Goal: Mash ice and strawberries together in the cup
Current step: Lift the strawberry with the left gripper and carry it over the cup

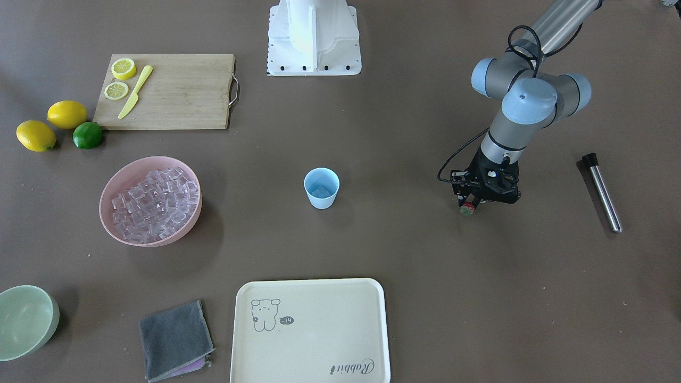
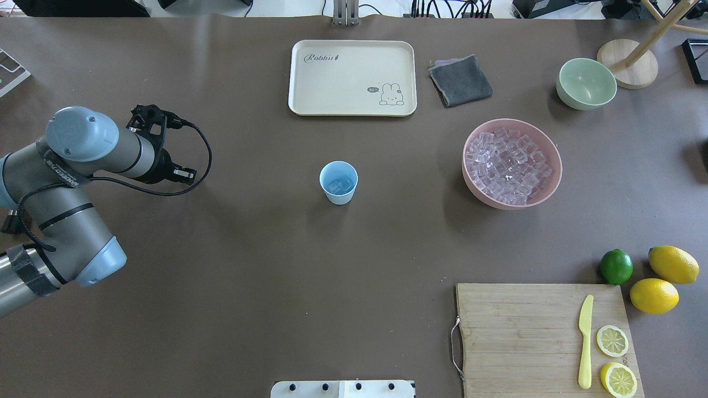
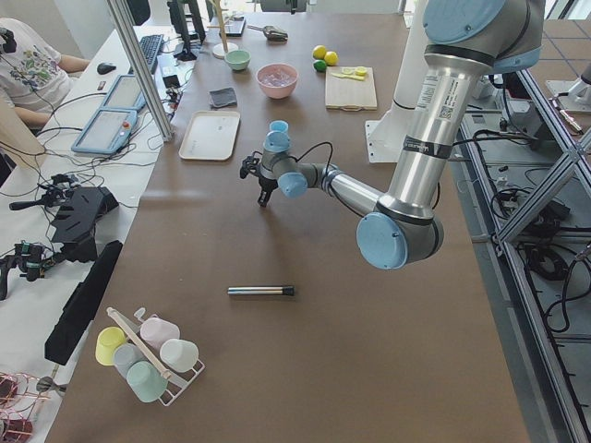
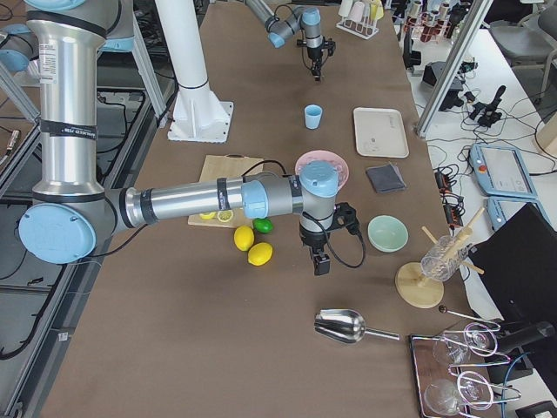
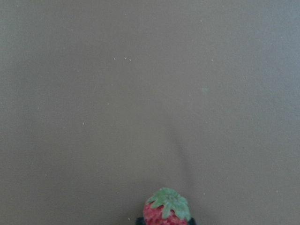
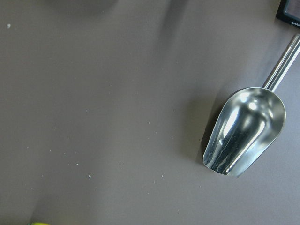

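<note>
The strawberry will leave my left gripper on the clear cubes inside the light-blue cup (image 1: 325, 192).
My left gripper (image 1: 468, 205) is shut on a small red strawberry (image 1: 467, 209) with a green cap, low over the table, well to the robot's left of the cup. The strawberry (image 5: 167, 210) shows at the bottom edge of the left wrist view. The light-blue cup (image 1: 321, 188) stands upright mid-table (image 2: 338, 182), with what look like a few clear cubes inside. The ice (image 1: 155, 203) is heaped in a pink bowl (image 2: 474, 182). My right gripper (image 4: 320, 261) shows only in the exterior right view, near the lemons; I cannot tell whether it is open or shut.
A metal rod with a black end (image 1: 601, 191) lies beyond the left gripper. A metal scoop (image 6: 243, 131) lies under the right wrist. A cream tray (image 1: 311, 330), grey cloth (image 1: 175, 339), green bowl (image 1: 26, 321), cutting board (image 1: 175, 90), lemons and a lime (image 1: 88, 135) ring the table.
</note>
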